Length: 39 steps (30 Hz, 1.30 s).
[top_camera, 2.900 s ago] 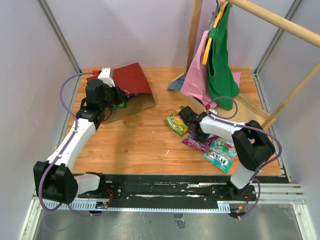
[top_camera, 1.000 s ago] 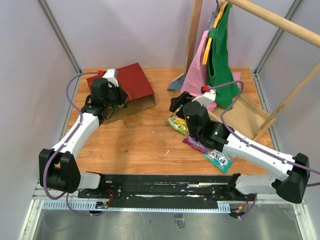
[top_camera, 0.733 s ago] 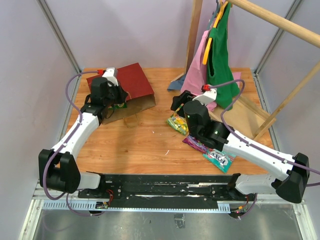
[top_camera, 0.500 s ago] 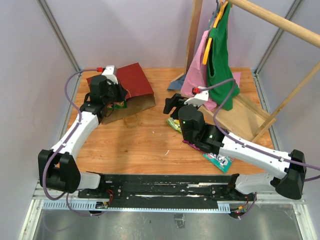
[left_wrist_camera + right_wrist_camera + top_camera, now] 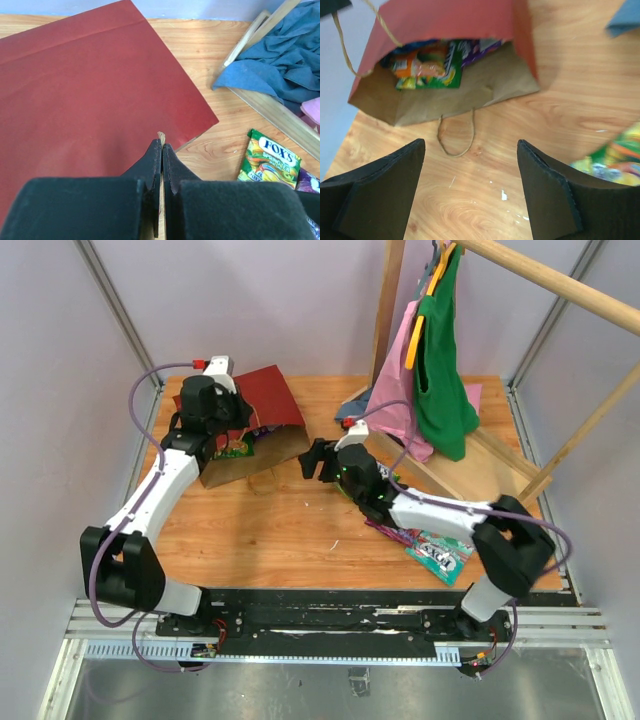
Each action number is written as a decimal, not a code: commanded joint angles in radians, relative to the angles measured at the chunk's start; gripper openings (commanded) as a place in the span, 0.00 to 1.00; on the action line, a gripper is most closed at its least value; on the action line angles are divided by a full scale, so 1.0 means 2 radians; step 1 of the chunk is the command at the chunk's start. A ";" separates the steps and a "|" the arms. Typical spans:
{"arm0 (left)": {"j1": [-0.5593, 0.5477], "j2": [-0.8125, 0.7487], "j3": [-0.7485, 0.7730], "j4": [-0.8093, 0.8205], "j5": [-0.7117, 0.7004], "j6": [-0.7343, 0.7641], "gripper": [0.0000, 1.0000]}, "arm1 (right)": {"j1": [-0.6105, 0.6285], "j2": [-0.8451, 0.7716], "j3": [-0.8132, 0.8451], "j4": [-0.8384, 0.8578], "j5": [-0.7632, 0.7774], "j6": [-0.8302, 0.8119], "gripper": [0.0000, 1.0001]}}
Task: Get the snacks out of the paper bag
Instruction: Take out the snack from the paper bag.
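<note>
The orange and green packet is in the dark red paper bag, and my right gripper should reach in next and close on the near edge (image 5: 232, 445) (image 5: 426, 72) of that packet.
The dark red paper bag (image 5: 265, 400) lies on its side at the back left, its mouth facing the front. My left gripper (image 5: 212, 412) is shut on its upper twine handle (image 5: 161, 136) and holds the mouth open above the bag's red side (image 5: 90, 90). My right gripper (image 5: 315, 460) is open and empty just in front of the mouth (image 5: 470, 190). Inside the bag (image 5: 445, 15) I see an orange and green packet (image 5: 427, 67) and a purple one (image 5: 475, 47). A purple packet (image 5: 400, 530), a teal packet (image 5: 438, 552) and a green-yellow packet (image 5: 270, 162) lie on the table.
A wooden clothes rack (image 5: 470, 465) with pink and green garments (image 5: 425, 380) stands at the back right. A blue cloth (image 5: 280, 65) lies by its base. The bag's lower twine handle (image 5: 455, 137) lies on the table in front of the mouth.
My right arm has swung left from the packets on the table to the front of the bag's mouth. My left gripper has moved back a little, still shut on the handle.
</note>
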 commanded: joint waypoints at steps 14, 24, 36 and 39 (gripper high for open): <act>-0.001 -0.004 -0.006 0.026 0.001 -0.021 0.00 | -0.017 0.357 0.189 0.252 -0.122 0.275 0.63; -0.002 -0.041 -0.017 -0.002 -0.051 -0.008 0.01 | -0.023 0.406 0.245 0.181 -0.092 0.327 0.62; -0.002 -0.056 -0.018 -0.004 0.011 -0.013 0.03 | -0.016 0.491 0.403 0.123 -0.104 0.313 0.59; -0.001 -0.053 -0.017 -0.001 0.015 -0.015 0.03 | -0.012 0.514 0.445 0.088 -0.105 0.319 0.59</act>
